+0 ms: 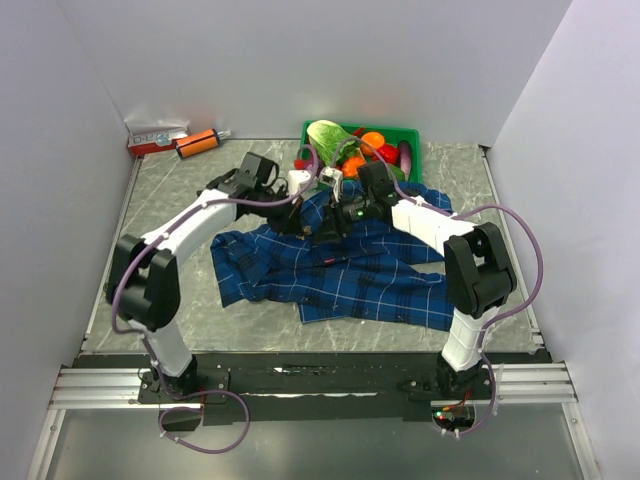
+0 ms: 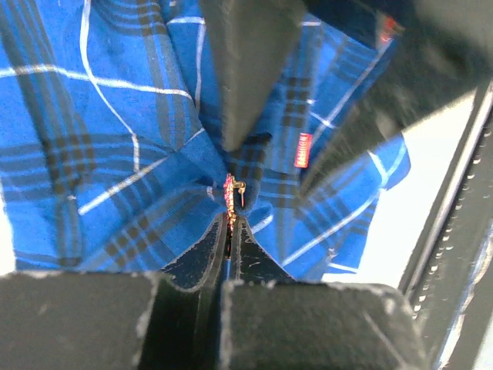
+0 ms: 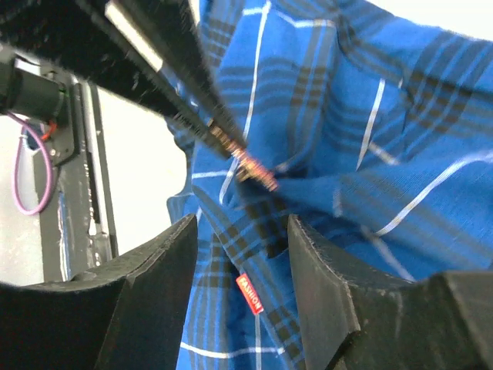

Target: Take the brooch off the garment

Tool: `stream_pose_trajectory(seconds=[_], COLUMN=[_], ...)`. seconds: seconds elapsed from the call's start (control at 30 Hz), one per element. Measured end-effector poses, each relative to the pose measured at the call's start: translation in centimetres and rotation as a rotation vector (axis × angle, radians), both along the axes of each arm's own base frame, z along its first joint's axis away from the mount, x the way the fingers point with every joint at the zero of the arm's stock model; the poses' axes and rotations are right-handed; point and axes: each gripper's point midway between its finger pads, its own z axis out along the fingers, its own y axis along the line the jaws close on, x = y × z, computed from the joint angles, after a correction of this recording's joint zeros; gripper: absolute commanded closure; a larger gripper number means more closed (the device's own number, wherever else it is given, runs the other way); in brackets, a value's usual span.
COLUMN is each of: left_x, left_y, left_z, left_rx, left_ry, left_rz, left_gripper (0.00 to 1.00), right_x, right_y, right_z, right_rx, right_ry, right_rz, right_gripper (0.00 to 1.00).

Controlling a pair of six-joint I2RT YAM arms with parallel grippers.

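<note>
The cloth is between my right gripper's fingers short of the brooch's end, so that gripper should move closer and pinch the cloth (image 3: 266, 185) where the brooch meets it.
The garment (image 1: 340, 275), a dark blue plaid shirt, lies spread on the table with both arms over its upper part. In the left wrist view my left gripper (image 2: 229, 221) is shut on the brooch (image 2: 229, 194), a tiny gold-pink ornament, and the cloth (image 2: 92, 154) puckers toward it. The red tag (image 2: 302, 149) sits just right of it. In the right wrist view my right gripper (image 3: 243, 223) is open over the cloth, just below the brooch (image 3: 253, 171), with the red tag (image 3: 249, 294) between its fingers. In the top view the grippers meet, left (image 1: 300, 214) and right (image 1: 335, 214).
A green basket (image 1: 414, 134) of vegetables stands at the back, just behind the right arm. An orange tube (image 1: 197, 143) and a red-and-white box (image 1: 155, 138) lie at the back left. Walls close in the left, back and right sides.
</note>
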Motion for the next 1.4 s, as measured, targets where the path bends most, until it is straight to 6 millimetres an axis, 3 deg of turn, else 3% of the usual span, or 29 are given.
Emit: stream_pose_trajectory(seconds=[0.2, 0.37, 0.63, 0.87, 1.4], left_x=[-1.5, -2.1, -2.2, -2.2, -2.2], left_y=[-0.2, -0.4, -0.9, -0.9, -0.5], left_z=[0.6, 0.3, 0.5, 0.9, 0.8], left_rx=[-0.119, -0.199, -0.269, -0.305, -0.330], left_ry=[0.022, 0.062, 0.106, 0.127, 0.147], left_rz=[0.045, 0.080, 0.104, 0.118, 0.125], left_gripper=[0.99, 0.99, 0.99, 0.99, 0.99], right_x=[0.2, 0.1, -0.6, -0.8, -0.5], right_y=[0.6, 0.9, 1.0, 1.1, 1.4], right_z=[1.0, 1.6, 1.7, 1.4, 1.1], right_rx=[0.053, 0.084, 0.115, 0.120, 0.143], right_ry=[-0.021, -0.029, 0.000, 0.013, 0.061], right_rz=[0.021, 0.042, 0.079, 0.099, 0.123], right_gripper=[0.44, 0.51, 0.52, 0.67, 0.88])
